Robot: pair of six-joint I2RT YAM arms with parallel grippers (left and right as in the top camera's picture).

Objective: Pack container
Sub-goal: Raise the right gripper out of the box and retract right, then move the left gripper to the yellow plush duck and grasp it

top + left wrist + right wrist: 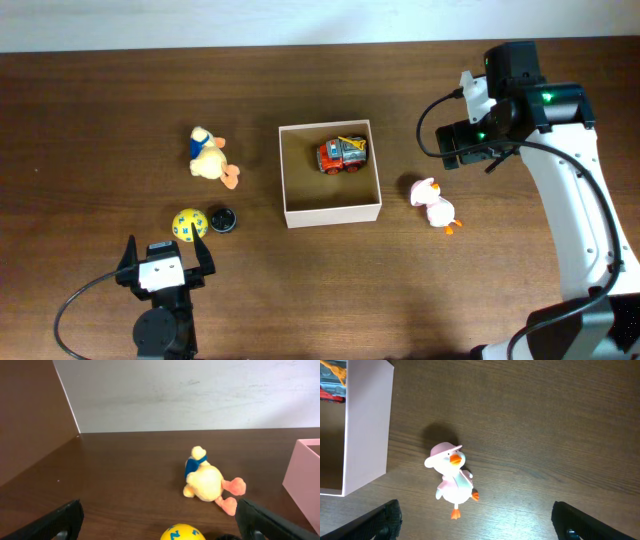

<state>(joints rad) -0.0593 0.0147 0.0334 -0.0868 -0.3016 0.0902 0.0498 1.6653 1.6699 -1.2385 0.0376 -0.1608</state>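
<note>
Next, I move my left gripper past the yellow ball to the yellow plush duck and close it on the duck's body [207, 162] [205, 483] below its blue scarf.
The container [333, 214], a square white box with a brown inside, stands mid-table and holds a red toy truck [343, 155]. Left of it lies a yellow plush duck [208, 157], with a yellow ball [188, 224] nearer the front. My left gripper [161, 519] is open just in front of the ball [182, 532], nothing between its fingers; the duck [205, 480] lies beyond. A pink duck [432, 203] lies right of the container. My right gripper [481, 521] hangs open above the table near the pink duck [451, 477], apart from it.
A small black round thing [221, 219] sits right beside the ball. The container's white wall [367, 425] stands left of the pink duck, and the same box shows at the right edge of the left wrist view [305, 480]. Bare brown table lies along the front.
</note>
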